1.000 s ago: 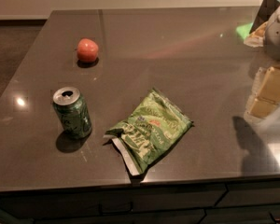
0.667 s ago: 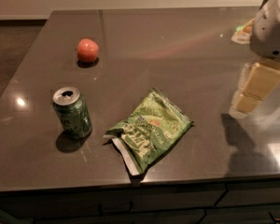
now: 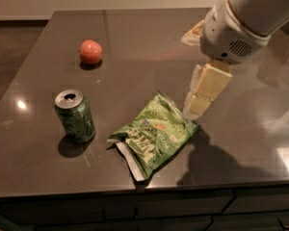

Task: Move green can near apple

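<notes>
I need to next close my gripper on the upper body of the green can [image 3: 75,109], just below its silver top.
The green can [image 3: 75,115] stands upright at the front left of the dark table [image 3: 144,37], its silver top with the opening showing. The reddish-orange apple [image 3: 90,51] sits farther back on the left, well apart from the can. My gripper [image 3: 192,109] hangs from the white arm [image 3: 231,28] at centre right, pointing down just above the right end of the green chip bag [image 3: 154,134]. It is far to the right of the can and holds nothing that I can see.
The crinkled green chip bag lies flat between the can and the gripper, near the table's front edge [image 3: 144,189]. A dark object [image 3: 192,32] shows partly behind the arm at the back right. Floor lies beyond the table's left edge.
The arm and gripper have moved left and forward from the right edge, ending over the chip bag's right end. The can, apple and bag have not moved.
</notes>
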